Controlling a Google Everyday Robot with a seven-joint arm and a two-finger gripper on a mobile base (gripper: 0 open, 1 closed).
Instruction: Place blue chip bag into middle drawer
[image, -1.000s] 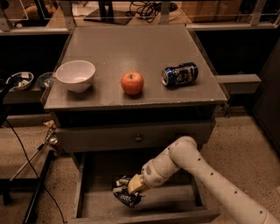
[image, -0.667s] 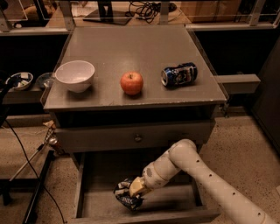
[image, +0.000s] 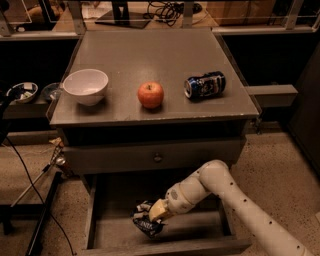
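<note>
The blue chip bag is to go in the drawer. Next, my gripper releases it on the open middle drawer's bottom (image: 154, 221), below the top drawer's knob.
The blue chip bag (image: 146, 224), dark blue foil with white patches, lies low in the open middle drawer (image: 200, 235), left of its centre, at or just above the floor. My gripper (image: 150, 215) reaches down into the drawer from the right on its white arm and sits right on the bag's top edge. The bag's upper part is hidden behind the gripper.
On the cabinet top stand a white bowl (image: 85, 86), a red apple (image: 150, 94) and a blue-and-white drink can (image: 204, 85) lying on its side. The shut top drawer front with a small knob (image: 158, 157) overhangs the open drawer. Cables and a stand are at the left.
The gripper and the chip bag have shifted slightly to the right in the drawer. Nothing on the cabinet top has moved.
</note>
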